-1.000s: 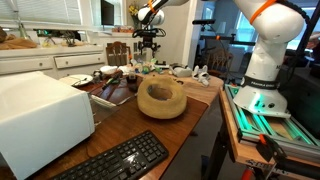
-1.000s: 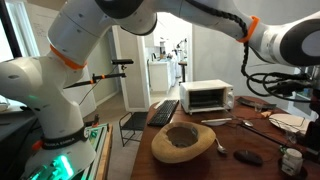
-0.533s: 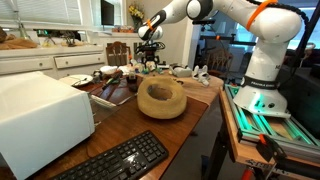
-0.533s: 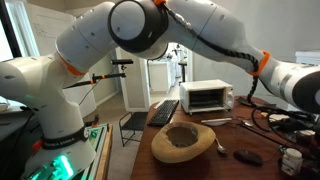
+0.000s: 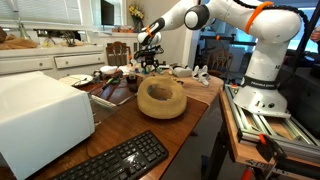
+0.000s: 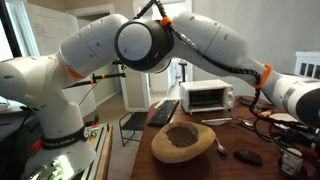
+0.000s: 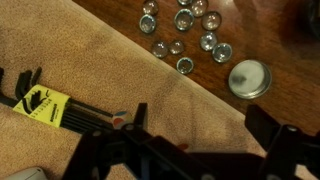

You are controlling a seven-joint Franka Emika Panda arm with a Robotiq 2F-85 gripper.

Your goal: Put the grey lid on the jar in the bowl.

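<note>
My gripper is going to close around the rim of the grey lid point(image 5: 141, 73) point(image 7: 249, 79), which lies beside the small clear glass pebbles just past the tan cloth's edge.
The grey lid point(image 7: 249, 78) is a round metal disc lying flat on the dark wood table, just past the edge of a tan cloth point(image 7: 120, 70). My gripper point(image 7: 205, 135) is open and empty above the cloth, with the lid ahead and to the right of its jaws. In an exterior view the gripper point(image 5: 150, 62) hangs low over the far end of the table. The upturned straw hat point(image 5: 161, 97) sits mid-table, nearer than the gripper, and also shows in the other exterior view point(image 6: 185, 142). I see no jar inside it.
Several small clear glass pebbles are clustered on the table beside the lid. A black hex-key set with a yellow label point(image 7: 40, 102) lies on the cloth. A white oven point(image 5: 40, 115) and a black keyboard point(image 5: 115, 160) take up the near table.
The arm has swung down from high above and brought the gripper low over the far end of the table. The hat has not moved.
</note>
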